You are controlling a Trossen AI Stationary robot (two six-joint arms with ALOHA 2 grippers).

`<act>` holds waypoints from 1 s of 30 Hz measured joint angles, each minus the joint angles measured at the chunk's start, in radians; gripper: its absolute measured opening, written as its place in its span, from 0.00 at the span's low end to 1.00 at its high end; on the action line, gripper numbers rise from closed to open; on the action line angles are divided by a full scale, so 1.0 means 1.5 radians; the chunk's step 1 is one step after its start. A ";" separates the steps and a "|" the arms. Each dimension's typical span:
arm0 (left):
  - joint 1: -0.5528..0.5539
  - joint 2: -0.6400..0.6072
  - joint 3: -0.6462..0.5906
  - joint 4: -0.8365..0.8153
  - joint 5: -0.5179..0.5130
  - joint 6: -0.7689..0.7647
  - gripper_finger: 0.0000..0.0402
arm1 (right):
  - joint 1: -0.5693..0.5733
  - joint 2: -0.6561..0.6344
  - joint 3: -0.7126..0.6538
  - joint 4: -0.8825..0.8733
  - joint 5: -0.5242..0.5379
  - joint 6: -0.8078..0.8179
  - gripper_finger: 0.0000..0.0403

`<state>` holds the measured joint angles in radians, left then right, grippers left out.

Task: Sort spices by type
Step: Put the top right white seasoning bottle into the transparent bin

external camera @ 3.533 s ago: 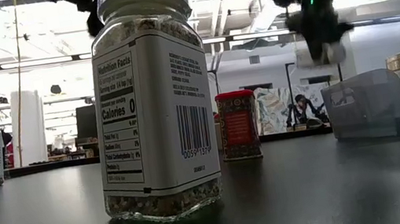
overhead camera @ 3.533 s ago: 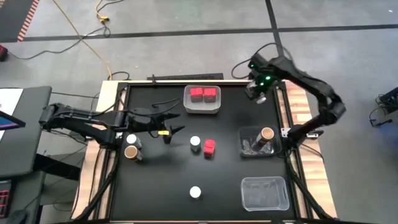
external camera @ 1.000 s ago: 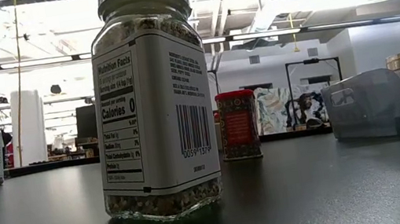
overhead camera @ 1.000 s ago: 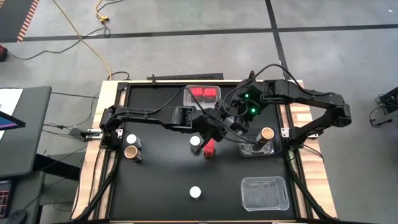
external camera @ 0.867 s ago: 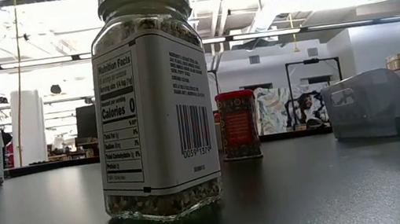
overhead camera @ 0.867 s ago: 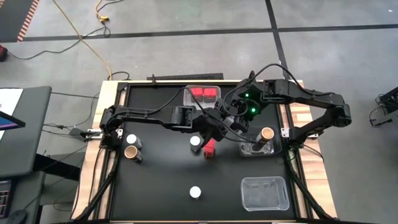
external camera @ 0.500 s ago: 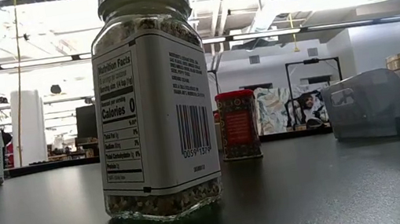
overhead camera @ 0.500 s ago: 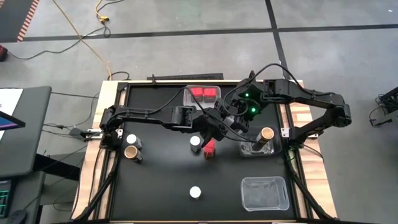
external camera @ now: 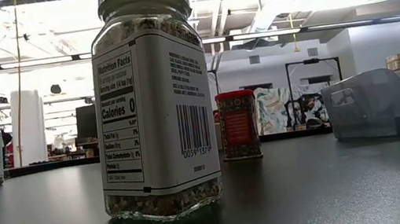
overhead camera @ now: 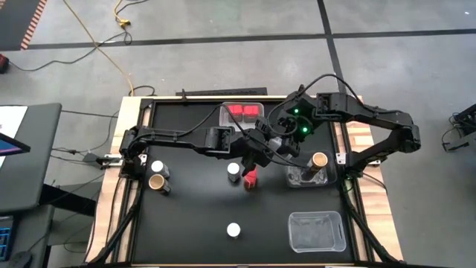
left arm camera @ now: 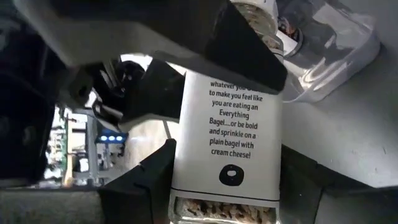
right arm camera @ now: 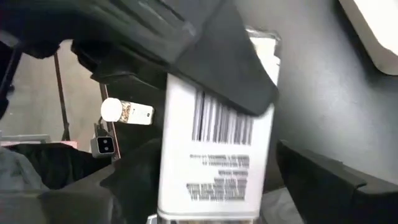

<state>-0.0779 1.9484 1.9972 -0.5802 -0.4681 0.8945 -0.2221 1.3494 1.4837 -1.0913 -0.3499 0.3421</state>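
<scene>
I see the fingers of both grippers crossing over the jar's label, so next I back my right gripper off, line it up with the jar and take the jar by the lid end (left arm camera: 264, 7).
A spice jar with a white printed label (left arm camera: 227, 143) (right arm camera: 217, 149) is held in the air over the table's middle, between both grippers. My left gripper (overhead camera: 256, 149) reaches in from the table's left and my right gripper (overhead camera: 274, 145) from the right; only the left one is shut on the jar. On the table stand a red box (overhead camera: 251, 179), white-lidded jars (overhead camera: 233, 170) (overhead camera: 233, 229) (overhead camera: 158, 167) and a brown jar (overhead camera: 156, 182). Two red boxes (overhead camera: 243, 112) lie in the white bin. My left gripper pinches the jar's base end (left arm camera: 224, 186) between its two fingers, one on each side of the label. It comes level from the table's left. The jar is lifted clear of the table. My right gripper has opened around the jar's label near the lid end (right arm camera: 211, 193), letting go of the jar, coming from the table's right. The left gripper's fingers are shut on the jar's other end. The jar hangs clear between the two grippers.
A clear bin (overhead camera: 301, 175) at the right holds a brown-lidded jar (overhead camera: 319, 160). An empty clear bin (overhead camera: 316, 231) sits near the right front corner. In the low view a large jar (external camera: 151, 95) stands close, with the red box (external camera: 238, 124) behind it.
Over the last seconds my right arm has lifted the jar and carried it a little to the left, and my left arm has reached right to meet it. In the last second the left gripper has stayed on the jar, almost still, while the right gripper has begun to open and let go of it.
</scene>
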 joint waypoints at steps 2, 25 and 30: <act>0.000 0.000 0.000 0.000 -0.002 -0.022 0.50 | -0.018 -0.012 0.000 -0.022 -0.002 -0.006 0.90; 0.059 0.000 0.000 0.064 0.162 -0.491 0.50 | -0.082 -0.352 -0.061 -0.052 0.164 -0.044 0.92; 0.069 0.000 0.000 0.125 0.204 -0.564 0.49 | -0.067 -0.430 -0.193 0.032 0.175 -0.014 0.92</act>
<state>0.0256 1.9485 1.9972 -0.3931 -0.1627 0.0485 -0.3219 0.7046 1.1939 -1.0433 -0.0877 0.3206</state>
